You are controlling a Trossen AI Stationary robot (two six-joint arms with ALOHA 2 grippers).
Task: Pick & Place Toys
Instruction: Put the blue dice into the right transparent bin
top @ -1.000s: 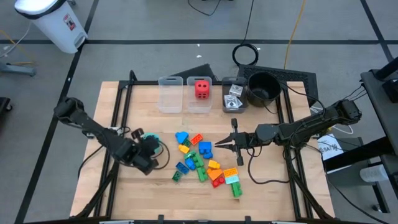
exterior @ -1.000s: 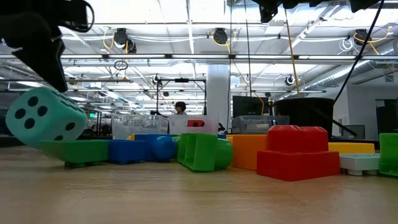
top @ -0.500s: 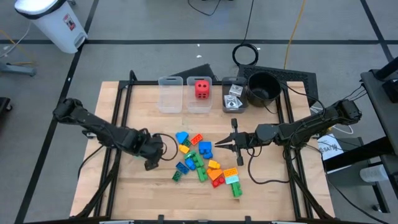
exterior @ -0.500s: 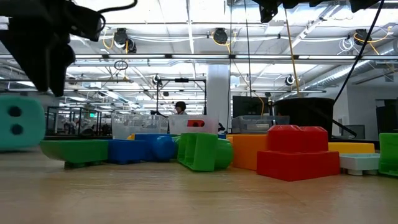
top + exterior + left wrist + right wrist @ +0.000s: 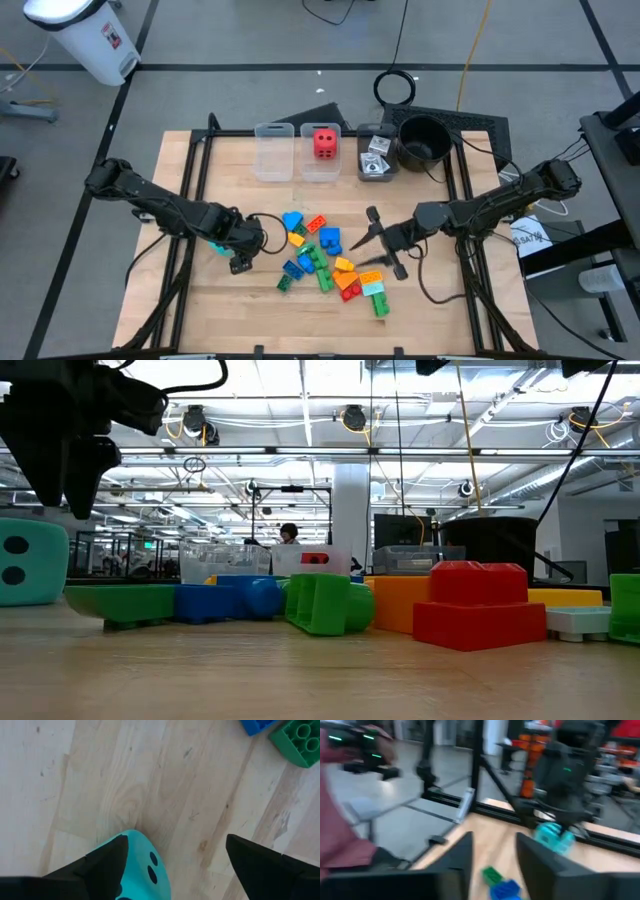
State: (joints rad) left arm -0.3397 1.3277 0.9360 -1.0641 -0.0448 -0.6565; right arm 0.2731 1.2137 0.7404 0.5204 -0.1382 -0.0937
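Observation:
The teal die is under one finger of my left gripper, so next my left gripper backs away and picks it up from the die's front side (image 5: 30,565).
The teal die (image 5: 142,867) rests on the wood, left of the brick pile (image 5: 325,255). My left gripper (image 5: 175,845) points down over it, open wide, with the die close beside one finger (image 5: 102,865). In the low view the die (image 5: 25,570) sits flat on the table under the dark gripper. My right gripper (image 5: 385,240) hovers level, right of the pile, pointing toward the left arm. Its fingers are open with nothing between them (image 5: 492,860). A red die (image 5: 324,143) lies in a clear bin at the back. My left gripper stands open over the teal die. One finger is right beside the die's side (image 5: 125,852), and I cannot tell whether they touch. The die rests flat on the table by itself.
At the far edge stand an empty clear bin (image 5: 273,150), the bin with the red die, a bin holding cards (image 5: 375,155) and a round black pot (image 5: 422,140). Bare wood lies near the front edge and left of the teal die.
My left gripper has swung toward the brick pile, turned at the wrist, opened and let go of the teal die. The die was held tilted above the table and now sits flat on it. My right gripper has moved a short way, turned a little and opened.

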